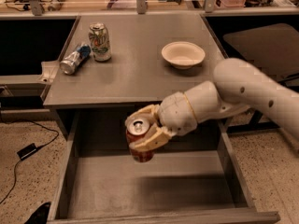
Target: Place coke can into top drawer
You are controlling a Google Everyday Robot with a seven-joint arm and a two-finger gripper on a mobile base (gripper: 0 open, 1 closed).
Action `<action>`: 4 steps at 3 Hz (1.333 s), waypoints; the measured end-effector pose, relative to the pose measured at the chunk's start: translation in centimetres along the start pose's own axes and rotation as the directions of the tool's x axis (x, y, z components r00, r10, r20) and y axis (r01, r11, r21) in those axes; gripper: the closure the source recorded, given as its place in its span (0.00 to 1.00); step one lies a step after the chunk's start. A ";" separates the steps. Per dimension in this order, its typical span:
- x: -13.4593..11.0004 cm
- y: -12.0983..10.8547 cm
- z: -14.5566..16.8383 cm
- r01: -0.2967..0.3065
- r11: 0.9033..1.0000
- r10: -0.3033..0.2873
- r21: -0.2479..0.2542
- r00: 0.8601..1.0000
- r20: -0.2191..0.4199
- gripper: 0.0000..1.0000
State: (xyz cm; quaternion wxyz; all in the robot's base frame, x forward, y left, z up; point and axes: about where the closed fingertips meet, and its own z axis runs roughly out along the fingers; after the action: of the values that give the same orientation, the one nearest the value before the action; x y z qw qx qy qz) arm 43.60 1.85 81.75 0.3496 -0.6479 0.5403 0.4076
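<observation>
I need to release the coke can from my gripper near the middle of the drawer's grey bottom [135,183], a little toward the black cable. The can now hangs above the open drawer.
My gripper [142,130] is shut on the coke can [138,141], a red-orange can with a silver top, held upright. The can hangs above the open top drawer [149,185], over the back half of its flat grey bottom, just in front of the cabinet's top edge. The arm reaches in from the right. The cream fingers [156,139] wrap both sides of the can and hide part of its label.
On the cabinet top [135,73] stand a white-green can [100,42], a silver-blue can lying on its side [74,59], and a cream bowl [183,54]. The drawer's side walls [63,171] flank the can. A black cable lies on the floor at left [25,151].
</observation>
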 end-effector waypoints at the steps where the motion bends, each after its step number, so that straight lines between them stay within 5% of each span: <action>1: 2.6 -0.1 2.5 0.003 1.000 -0.003 0.002 0.993 0.120 1.00; 2: 7.1 0.5 5.0 -0.037 0.998 0.033 0.043 0.996 0.078 1.00; 3: 7.1 0.5 5.0 -0.037 0.998 0.033 0.043 0.996 0.078 1.00; 4: 8.2 0.6 5.9 -0.022 0.995 0.018 0.099 0.999 0.037 1.00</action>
State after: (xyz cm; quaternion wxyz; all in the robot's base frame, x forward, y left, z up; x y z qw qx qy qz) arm 42.82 3.65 71.80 0.3870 -0.6168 0.5598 0.3955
